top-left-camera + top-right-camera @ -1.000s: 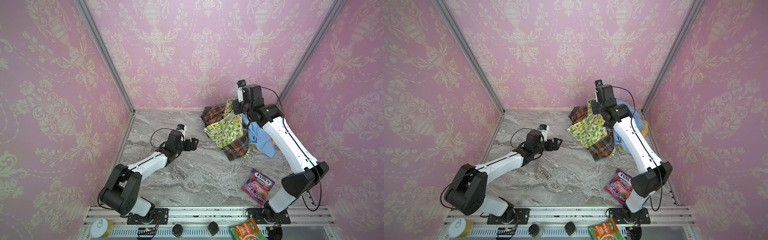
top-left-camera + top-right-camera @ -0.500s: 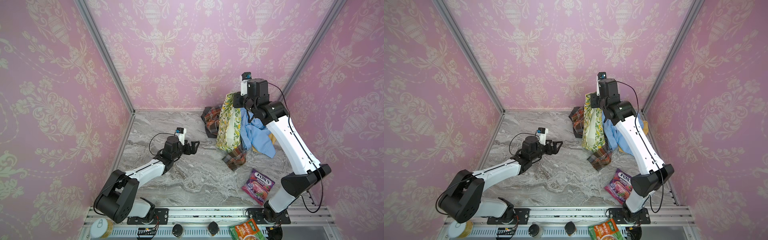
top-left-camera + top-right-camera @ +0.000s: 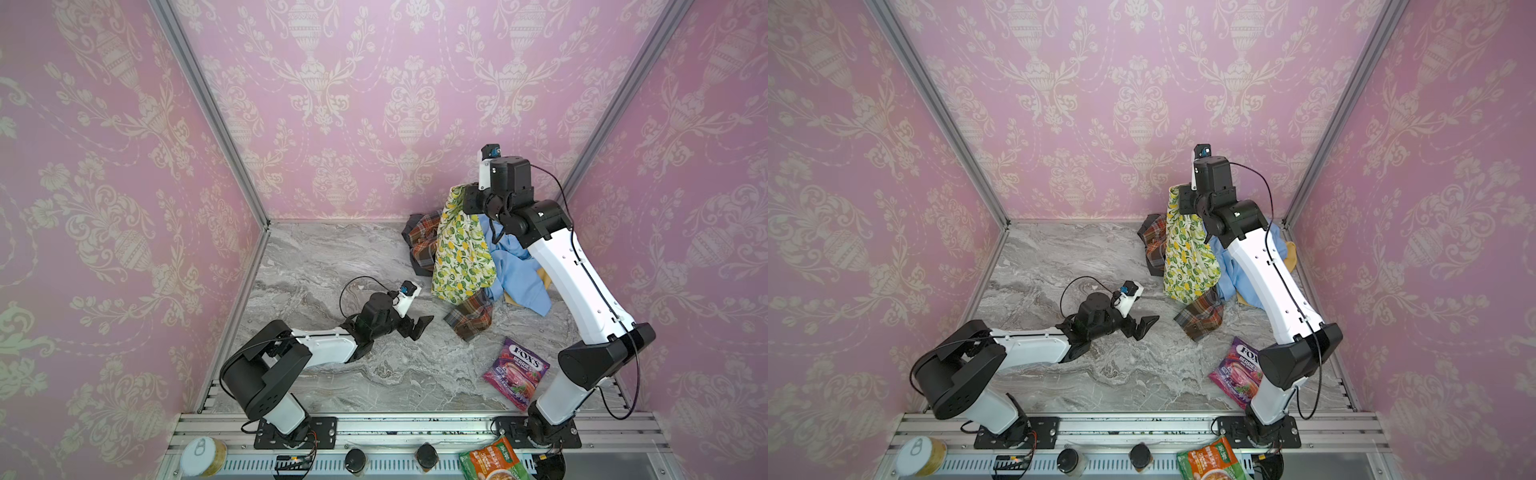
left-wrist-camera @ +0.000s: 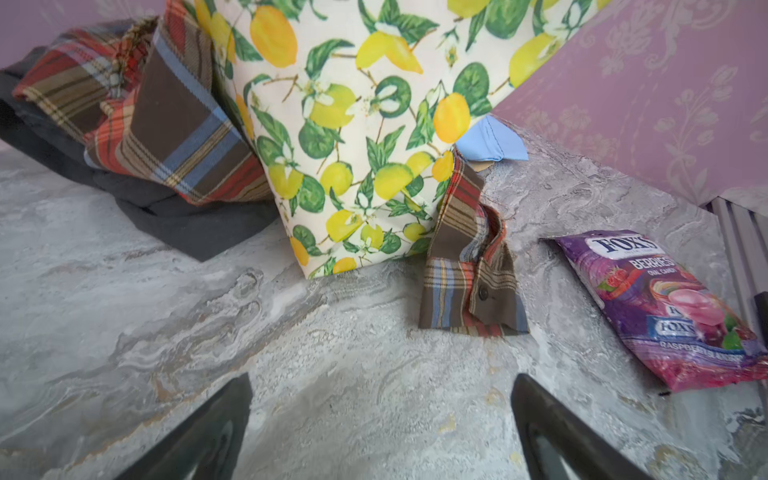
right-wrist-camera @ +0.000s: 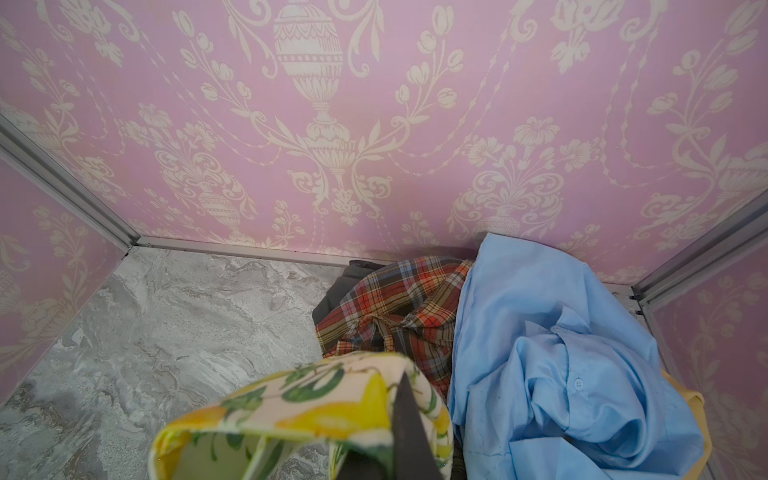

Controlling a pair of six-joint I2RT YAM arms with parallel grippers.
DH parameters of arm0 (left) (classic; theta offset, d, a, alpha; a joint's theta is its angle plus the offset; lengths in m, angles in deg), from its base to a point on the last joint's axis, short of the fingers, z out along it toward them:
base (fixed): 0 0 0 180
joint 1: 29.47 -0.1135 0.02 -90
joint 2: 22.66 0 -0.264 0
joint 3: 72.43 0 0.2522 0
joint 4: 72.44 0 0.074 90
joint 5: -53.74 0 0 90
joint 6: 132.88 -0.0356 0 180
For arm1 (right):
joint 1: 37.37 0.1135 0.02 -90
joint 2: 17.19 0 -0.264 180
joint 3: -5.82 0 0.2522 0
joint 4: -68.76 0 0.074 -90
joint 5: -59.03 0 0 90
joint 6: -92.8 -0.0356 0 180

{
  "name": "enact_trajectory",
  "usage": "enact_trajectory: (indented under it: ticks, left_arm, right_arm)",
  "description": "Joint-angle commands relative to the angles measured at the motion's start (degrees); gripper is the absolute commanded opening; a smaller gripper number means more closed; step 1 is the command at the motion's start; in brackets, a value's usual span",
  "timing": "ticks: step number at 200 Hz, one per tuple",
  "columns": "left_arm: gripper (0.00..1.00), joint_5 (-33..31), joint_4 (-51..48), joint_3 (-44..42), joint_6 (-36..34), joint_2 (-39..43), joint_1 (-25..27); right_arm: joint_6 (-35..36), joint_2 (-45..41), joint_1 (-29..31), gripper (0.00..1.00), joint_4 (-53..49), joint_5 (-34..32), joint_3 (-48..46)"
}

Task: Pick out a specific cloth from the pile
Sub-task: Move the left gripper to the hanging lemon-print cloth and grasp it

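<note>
Next, my left gripper closes on the upper part of the lemon cloth [image 3: 458,216], below the place where my right gripper holds the cloth's top edge.
The cloth [image 3: 461,253] [image 3: 1187,257], white with yellow lemons and green leaves, hangs from my right gripper [image 3: 468,200] [image 3: 1183,199], which is shut on its top edge high above the pile. In the right wrist view the cloth [image 5: 316,407] folds over a dark fingertip [image 5: 409,432]. The pile [image 3: 515,270] lies at the back right: a plaid shirt [image 3: 471,318] [image 4: 174,120] [image 5: 395,307] and a light blue shirt [image 5: 561,361] [image 3: 1237,274]. My left gripper [image 3: 417,326] [image 3: 1142,326] [image 4: 380,419] stands open and empty, low over the marble floor, left of the plaid sleeve.
A purple candy bag [image 3: 517,372] [image 4: 665,307] lies on the floor at the front right. A dark grey garment [image 4: 183,224] sits under the plaid shirt. Pink walls close in the back and sides. A can [image 3: 203,455] and an orange packet [image 3: 494,461] rest on the front rail.
My right gripper has risen with the cloth, which now hangs long against the pile. The left arm has pulled back towards the front.
</note>
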Motion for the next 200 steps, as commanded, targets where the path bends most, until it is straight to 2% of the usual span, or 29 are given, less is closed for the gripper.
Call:
enact_trajectory:
  ticks: [1, 54, 109, 121, 137, 165, 200]
  left_arm:
    - [0.99, -4.68, 5.83, 3.94, -6.38, -4.03, 1.45]
    - [0.99, -6.32, 13.99, 13.01, -8.29, -13.04, 2.75]
    - [0.99, -8.13, 14.08, 19.37, -12.07, -19.19, 7.17]
    - [0.99, -12.46, 13.97, 20.53, -14.08, -20.37, 8.3]
    - [0.99, -22.29, 14.31, 23.07, -17.22, -22.31, 9.91]
    - [0.99, -35.05, 20.02, 27.07, -21.8, -25.53, 11.17]
    - [0.97, -41.3, 28.92, 31.07, -28.84, -28.69, 11.93]
  right_arm:
    - [-1.46, -1.04, 0.06, 0.0, 2.96, -0.51, 1.68]
    - [-3.67, -1.97, 0.39, 0.0, 2.96, 0.53, 2.65]
    - [-3.49, 0.39, 1.14, 0.0, 1.02, -0.39, 6.77]
    - [-3.45, 0.4, 1.3, 0.0, 1.21, -0.56, 6.78]
    - [-3.47, 0.16, 1.64, 0.0, 1.49, -0.84, 6.68]
    - [-3.28, 0.13, 2.25, 0.0, 1.48, -1.03, 6.77]
    - [-3.06, -0.09, 2.78, 0.0, 1.16, -1.21, 6.68]
